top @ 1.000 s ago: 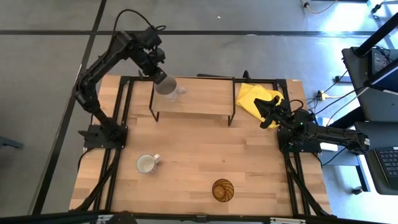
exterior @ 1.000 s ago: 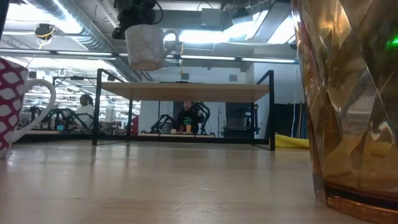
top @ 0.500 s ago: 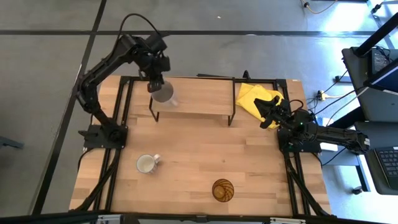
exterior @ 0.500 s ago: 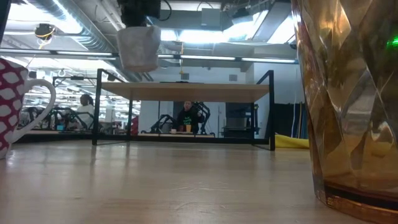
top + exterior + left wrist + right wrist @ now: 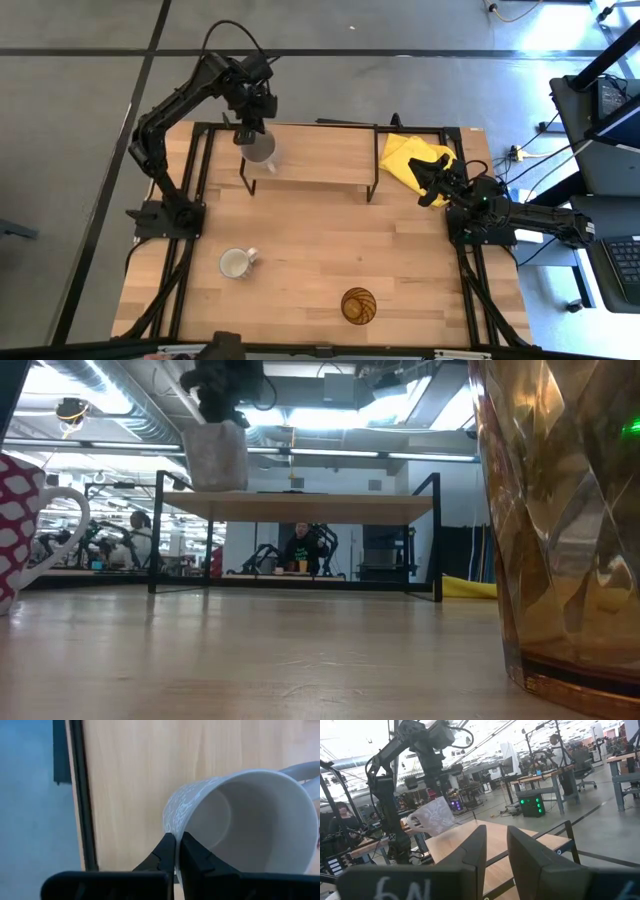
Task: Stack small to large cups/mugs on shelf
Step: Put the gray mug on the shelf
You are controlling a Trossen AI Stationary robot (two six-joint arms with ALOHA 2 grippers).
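The grey mug, now at the shelf's end in my gripper, will be let go upright by my left gripper, so that it stands on the light-wood shelf's end [image 5: 267, 149] [image 5: 209, 819] farthest from the yellow cloth.
The grey speckled mug [image 5: 259, 148] is at the left end of the light-wood shelf [image 5: 320, 155]. My left gripper [image 5: 250, 127] is above it and shut on it. In the low view the mug [image 5: 215, 457] has its base level with the shelf top [image 5: 300, 506]; I cannot tell whether they touch. The white mug [image 5: 235, 263] stands on the table at the near left. The amber ribbed tumbler [image 5: 359, 305] stands near the front edge. My right gripper [image 5: 437, 186] is open and empty at the table's right side. My left gripper pinches the grey mug's rim wall [image 5: 172, 827], one finger inside the mug and one outside. The rim part it holds is on the side away from the handle [image 5: 302, 770]. The fingers come from above, pointing down. The mug hangs below them, slightly tilted in the right wrist view [image 5: 432, 817].
A yellow cloth [image 5: 408, 156] lies at the far right of the table, beside the shelf's right end and my right gripper. The shelf's black legs [image 5: 157, 530] stand on the table. Bare tabletop [image 5: 330, 240] lies between the shelf and the two near vessels.
My left gripper has gone down toward the shelf's left end with the grey mug, a little toward the table's near edge. The mug has turned about, so its handle no longer shows in the low view, and it now hangs nearer to upright.
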